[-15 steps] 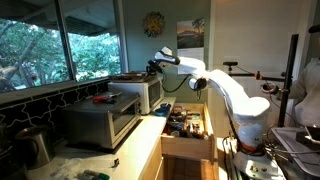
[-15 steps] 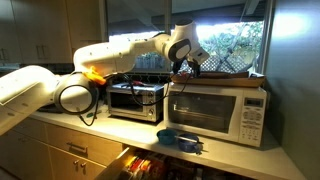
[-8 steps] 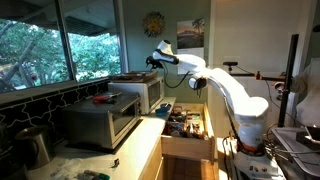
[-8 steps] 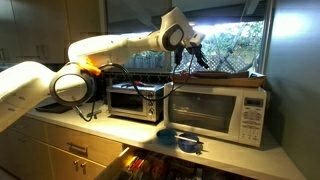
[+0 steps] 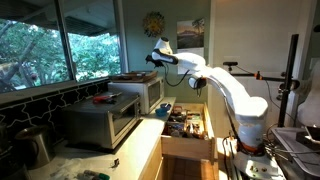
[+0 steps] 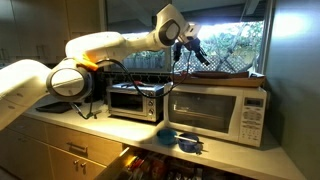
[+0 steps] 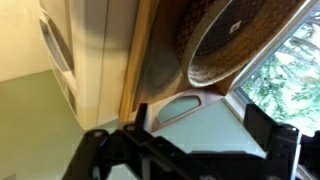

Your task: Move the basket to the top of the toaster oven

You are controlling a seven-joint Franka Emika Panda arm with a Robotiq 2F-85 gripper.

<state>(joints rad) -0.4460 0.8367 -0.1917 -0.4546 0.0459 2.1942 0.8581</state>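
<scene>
Next, my gripper goes to the basket's rim (image 5: 144, 73) (image 7: 199, 80), at the end beside the wooden board's handle opening, and closes there.
The basket (image 5: 130, 76) is a flat dark reddish-brown tray lying on top of the white box-shaped appliance (image 5: 143, 95). From the opposite side it shows as the same basket (image 6: 222, 73) on that appliance (image 6: 222, 110). The silver-grey toaster oven (image 5: 100, 122) (image 6: 137, 100) stands beside the white appliance. My gripper (image 5: 153, 57) (image 6: 190, 46) hangs open a little above the basket's edge, apart from it. In the wrist view the gripper (image 7: 205, 125) is open with nothing between its dark fingers (image 7: 270, 128), and the basket (image 7: 240, 35) lies beyond them.
A small red item (image 5: 102, 99) lies on the toaster oven's top. A blue bowl (image 6: 180, 138) sits on the counter before the white appliance. A drawer (image 5: 185, 125) full of items stands pulled out below the counter. Windows close the back.
The gripper has stayed open and empty, and risen above the basket on the white appliance. The basket has stayed where it lay.
</scene>
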